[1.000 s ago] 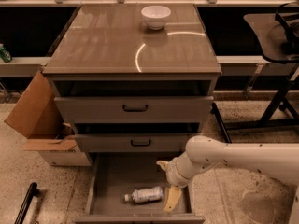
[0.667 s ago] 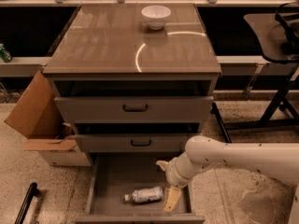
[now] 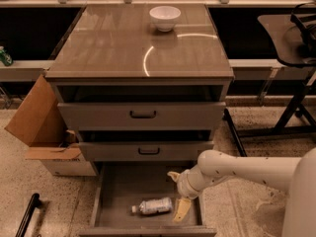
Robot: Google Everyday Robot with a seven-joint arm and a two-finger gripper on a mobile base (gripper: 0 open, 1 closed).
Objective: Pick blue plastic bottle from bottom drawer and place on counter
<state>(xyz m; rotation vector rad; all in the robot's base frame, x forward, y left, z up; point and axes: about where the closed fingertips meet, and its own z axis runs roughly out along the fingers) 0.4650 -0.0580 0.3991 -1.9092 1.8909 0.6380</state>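
Observation:
My gripper needs to close on the base end (image 3: 165,205) of the blue plastic bottle, at the other end from the bottle's white cap.
The blue plastic bottle (image 3: 152,206) lies on its side on the floor of the open bottom drawer (image 3: 118,189), its white cap pointing left. My gripper (image 3: 177,192) hangs over the right part of the drawer, just right of the bottle. Its two pale fingers are spread apart: one fingertip (image 3: 181,209) is low beside the bottle's base, the other is higher near the drawer's back. It holds nothing. The glossy brown-grey counter (image 3: 113,43) tops the cabinet above.
A white bowl (image 3: 165,18) stands at the back of the counter. Two shallower drawers with black handles (image 3: 143,114) stick out above the bottom drawer. An open cardboard box (image 3: 42,127) stands left of the cabinet. A green can (image 3: 5,56) sits on the far left bench. A black stand (image 3: 296,58) is at the right.

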